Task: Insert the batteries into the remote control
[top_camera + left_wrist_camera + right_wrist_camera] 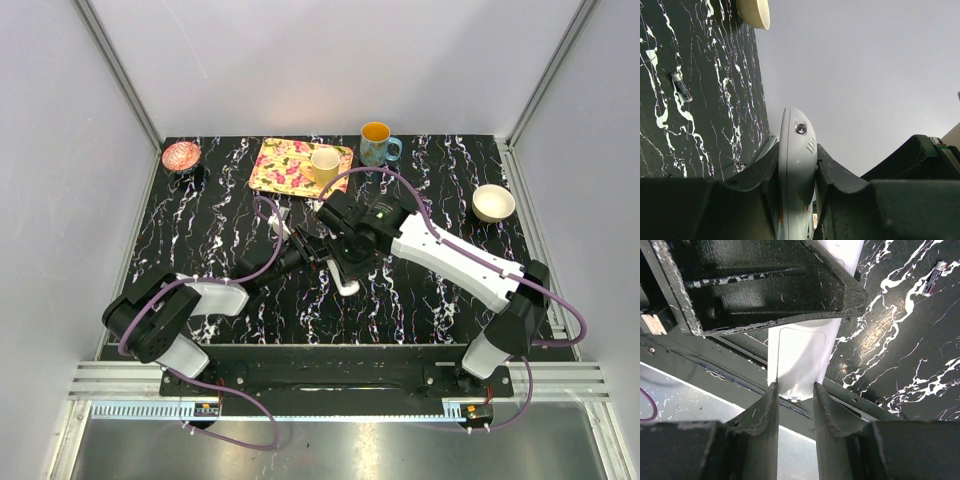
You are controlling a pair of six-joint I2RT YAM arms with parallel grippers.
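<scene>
The remote's cover faces the fingers of my right gripper flat-on, so that gripper should open, swing around and pinch the remote's end [795, 394] across the remote's thickness.
The white remote control [346, 283] is held above the middle of the table, between both grippers. My left gripper [312, 250] is shut on it; in the left wrist view the remote [796, 150] stands edge-on between the fingers of my left gripper [797, 167]. My right gripper [336, 262] is shut on the remote's end. In the right wrist view my right gripper [795, 390] clamps the remote [799, 357], which shows a cover outline and a small tab. One dark battery [681, 86] lies on the table and also shows in the right wrist view [934, 277]. No red-orange battery shows.
At the back stand a floral tray [285, 165] with a yellow cup [325, 165], a blue mug [377, 145] and a pink dish [181, 155]. A cream bowl [493, 203] sits at the right.
</scene>
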